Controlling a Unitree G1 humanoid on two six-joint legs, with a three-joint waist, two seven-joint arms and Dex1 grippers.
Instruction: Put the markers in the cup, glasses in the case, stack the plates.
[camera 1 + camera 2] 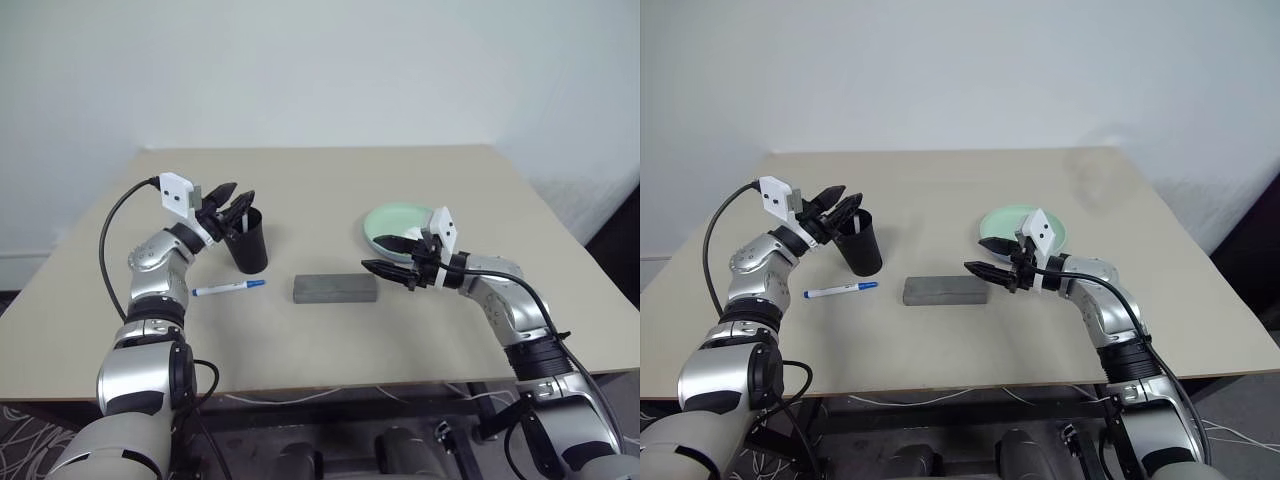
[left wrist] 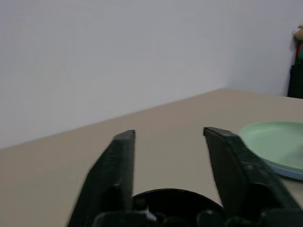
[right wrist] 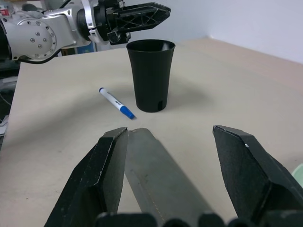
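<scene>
Next, my left gripper goes to grip the blue-capped marker in front of the black cup at the middle of its white body (image 1: 221, 289).
The black cup (image 1: 250, 248) stands left of centre with a white marker (image 1: 243, 216) sticking up inside it. My left gripper (image 1: 238, 195) hangs open just over the cup's rim (image 2: 175, 195), nothing between its fingers. A blue-capped marker (image 1: 228, 288) lies on the table in front of the cup. The grey case (image 1: 335, 288) lies shut in the middle. My right gripper (image 1: 372, 252) is open at the case's right end, with the case (image 3: 156, 179) running under its fingers. The mint green plate (image 1: 388, 222) rests on a light blue plate (image 2: 289, 171). The glasses are out of view.
The beige table (image 1: 330, 180) backs onto a white wall. Bare tabletop lies behind the cup and case and along the front edge. A black cable (image 1: 110, 230) loops from my left wrist.
</scene>
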